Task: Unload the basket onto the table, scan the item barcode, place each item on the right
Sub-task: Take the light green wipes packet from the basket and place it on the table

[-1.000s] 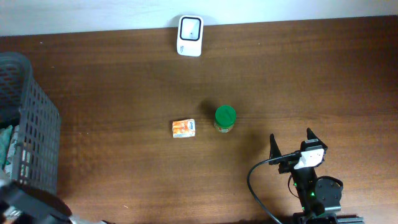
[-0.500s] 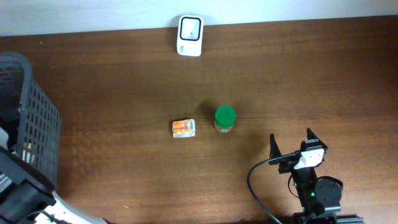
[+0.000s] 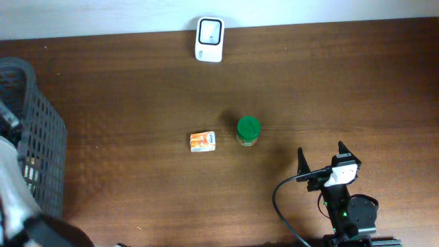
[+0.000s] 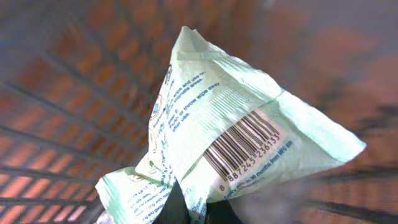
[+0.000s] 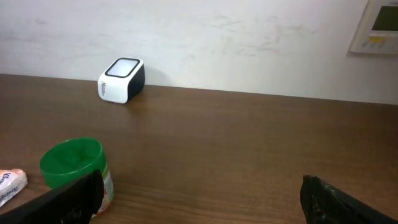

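My left gripper is to handle the pale green packet. Next, I set it down with that gripper on the table (image 3: 170, 141) beside the small orange packet, basket side.
A pale green packet (image 4: 236, 130) fills the left wrist view, its barcode (image 4: 245, 140) facing the camera. My left gripper (image 4: 196, 208) is shut on the packet's lower crumpled edge, with the basket's mesh blurred behind it. In the overhead view the left arm (image 3: 14, 185) is only a white blur at the left edge. The white scanner (image 3: 209, 39) stands at the table's far edge, also seen as the scanner (image 5: 122, 79) in the right wrist view. My right gripper (image 3: 321, 156) rests open and empty near the front right, its jaws (image 5: 199, 193) wide apart.
A grey mesh basket (image 3: 38, 137) stands at the left edge. A green-lidded jar (image 3: 248, 131) and a small orange packet (image 3: 203, 141) sit mid-table, the jar (image 5: 78, 168) just beyond my right gripper's left finger.
The left arm has swung up along the left edge over the basket and shows as a white blur. The right arm and the table objects have not moved.
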Controlling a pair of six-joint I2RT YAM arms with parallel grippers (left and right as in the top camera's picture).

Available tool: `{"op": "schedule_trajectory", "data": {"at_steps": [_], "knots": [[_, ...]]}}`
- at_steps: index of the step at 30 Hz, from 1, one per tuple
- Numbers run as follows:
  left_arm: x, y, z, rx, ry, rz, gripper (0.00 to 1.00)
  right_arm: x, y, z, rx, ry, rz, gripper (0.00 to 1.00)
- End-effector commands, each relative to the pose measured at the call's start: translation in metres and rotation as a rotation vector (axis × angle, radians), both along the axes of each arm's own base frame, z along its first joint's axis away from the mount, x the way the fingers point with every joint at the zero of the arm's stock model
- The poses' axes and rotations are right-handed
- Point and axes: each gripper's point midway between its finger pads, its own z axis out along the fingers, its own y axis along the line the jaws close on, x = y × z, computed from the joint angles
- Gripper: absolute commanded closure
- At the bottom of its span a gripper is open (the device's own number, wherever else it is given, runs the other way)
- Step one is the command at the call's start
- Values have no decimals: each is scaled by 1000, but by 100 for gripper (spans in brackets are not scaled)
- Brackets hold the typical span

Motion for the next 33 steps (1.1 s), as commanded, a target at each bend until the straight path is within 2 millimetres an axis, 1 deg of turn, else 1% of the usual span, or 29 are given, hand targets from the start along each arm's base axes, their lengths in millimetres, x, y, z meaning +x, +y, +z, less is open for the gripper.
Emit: {"op": "schedule_trajectory", "data": {"at_steps": [1,2,3,4,5,6,7,8,9,10,11,12,14,16,17,18,20,21,22,24,25,26,27,28,30,31,33], "knots": [[-6,-55,96,87,-236,-86,100,0,3,-2,8,4,12,2],[-14,-74,124,93,-328,-94,100,0,3,-2,8,4,12,2],[-19,-86,139,94,-379,-107,100,0,3,-2,8,4,12,2],[-23,-133,164,64,-462,-241,100,0,3,-2,8,4,12,2],[-22,-153,166,31,-474,-304,100,0,3,-2,8,4,12,2],[-19,-174,162,-6,-465,-375,100,0,3,-2,8,4,12,2],[-13,-201,151,-56,-427,-457,100,0,3,-2,8,4,12,2],[-10,-218,138,-88,-381,-501,100,0,3,-2,8,4,12,2],[-6,-242,116,-134,-301,-563,100,0,3,-2,8,4,12,2],[-2,-266,90,-179,-204,-623,100,0,3,-2,8,4,12,2],[0,-284,64,-217,-108,-664,100,0,3,-2,8,4,12,2],[0,-300,35,-253,-1,-697,100,0,3,-2,8,4,12,2],[2,-323,-11,-294,149,-740,100,0,3,-2,8,5,12,2],[2,-349,-72,-336,331,-775,100,0,3,-2,8,4,12,2],[1,-357,-95,-376,382,-738,100,0,3,-2,8,4,12,2],[0,-364,-119,-431,423,-663,100,0,3,-2,8,5,12,2],[1,-378,-153,-477,488,-589,100,0,3,-2,8,4,12,2],[1,-383,-165,-479,517,-586,100,0,3,-2,8,4,12,2],[3,-385,-185,-459,562,-575,100,0,3,-2,8,4,12,2],[3,-377,-202,-417,594,-516,100,0,3,-2,8,4,12,2],[3,-378,-210,-421,612,-513,100,0,3,-2,8,4,12,2],[2,-379,-211,-428,616,-515,72,0,3,-2,8,4,12,2],[2,-380,-211,-435,617,-518,6,0,3,-2,8,4,12,2],[3,-380,-209,-436,613,-519,1,0,3,-2,8,5,12,2],[8,-382,-193,-438,588,-527,1,0,3,-2,8,4,12,2],[16,-383,-171,-428,551,-541,1,0,3,-2,8,4,12,2],[33,-384,-113,-397,445,-587,1,0,3,-2,8,4,12,2]]}}
